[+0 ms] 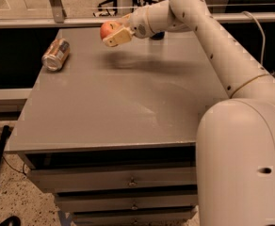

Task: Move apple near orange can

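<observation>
The apple will go down from my gripper onto the grey table (pixel 76 49), where I need to set it close beside the long side of the orange can.
The red-orange apple (pixel 108 29) is held in my gripper (pixel 113 32), above the far middle of the grey table (pixel 118 102). The gripper is shut on the apple, with one pale finger (pixel 118 36) under it. The orange can (pixel 56 54) lies on its side near the table's far left edge, its silver end facing the front. The apple is to the right of the can, with a clear gap between them.
My white arm (pixel 208 27) reaches in from the right across the table's far side, and its large body fills the lower right. A dark object (pixel 157 35) sits behind the arm at the far edge. Drawers (pixel 128 180) are below the tabletop.
</observation>
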